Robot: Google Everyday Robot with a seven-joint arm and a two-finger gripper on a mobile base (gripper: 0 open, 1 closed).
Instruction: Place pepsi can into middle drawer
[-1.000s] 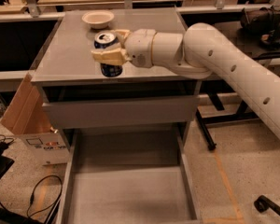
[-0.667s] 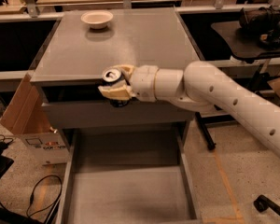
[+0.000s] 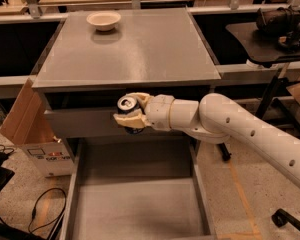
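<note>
Next, my gripper lets go of the pepsi can on the middle drawer's bottom, near the drawer's side bar (image 3: 113,198) facing the cardboard box.
My gripper (image 3: 130,110) is shut on the pepsi can (image 3: 127,105), a dark-blue can with a silver top. It holds the can in the air in front of the cabinet, level with the closed top drawer's grey front panel (image 3: 80,122). The can is tilted, its top facing up and towards the camera. Below it the middle drawer (image 3: 140,204) is pulled out, a wide grey tray with a bare floor and thin side rails. The can hangs above the drawer's back part. The white arm reaches in from the right.
A cream bowl (image 3: 104,20) sits at the back left of the grey cabinet top (image 3: 140,49). A cardboard box (image 3: 32,129) leans by the cabinet's left side. Cables (image 3: 40,209) lie on the floor at the left. A black table (image 3: 270,34) stands at the right.
My gripper carried the can off the cabinet top, forward over the front edge and down, to in front of the top drawer above the open drawer.
</note>
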